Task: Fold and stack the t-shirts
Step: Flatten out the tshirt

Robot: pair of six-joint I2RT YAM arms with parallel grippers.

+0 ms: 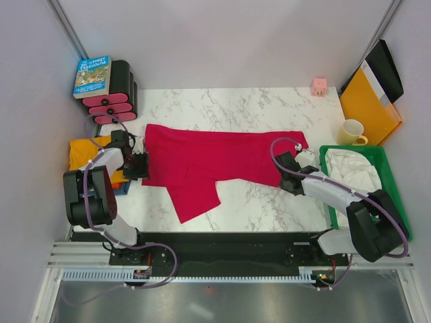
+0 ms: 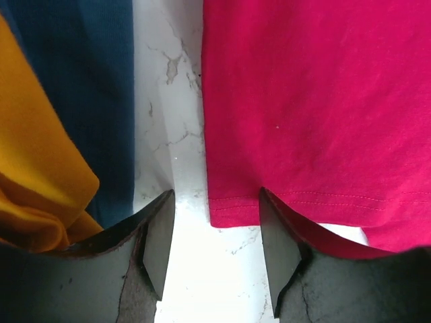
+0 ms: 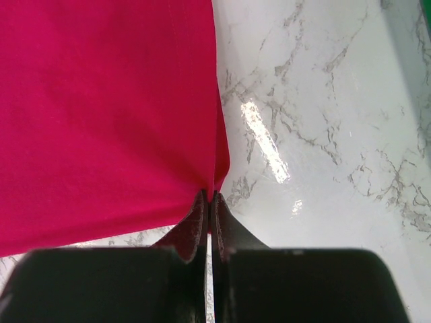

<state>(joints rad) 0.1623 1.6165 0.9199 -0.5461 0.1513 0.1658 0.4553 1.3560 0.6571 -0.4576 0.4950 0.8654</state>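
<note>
The crimson red t-shirt's hem corner is loose while my right gripper holds the t-shirt's near right corner, so my left gripper will pinch that hem corner [image 2: 217,217] before both grippers lift.
The crimson red t-shirt [image 1: 215,158] lies spread across the middle of the marble table, one flap reaching toward the near edge. My left gripper [image 1: 139,166] is open at its left hem corner [image 2: 232,212], which lies between the jaws, unheld. My right gripper [image 1: 288,176] is shut on the red shirt's right edge [image 3: 214,182], pinching a fold of fabric. The orange t-shirt [image 1: 86,151] and dark blue t-shirt [image 2: 81,87] lie folded in a stack at the table's left edge, beside the left gripper.
A green bin [image 1: 392,192] with white cloth stands at the right. A yellow mug [image 1: 351,132], an orange-yellow folder [image 1: 369,101] and a pink block [image 1: 318,85] sit at the back right. A black and pink rack [image 1: 116,94] holding a book [image 1: 92,75] stands at the back left.
</note>
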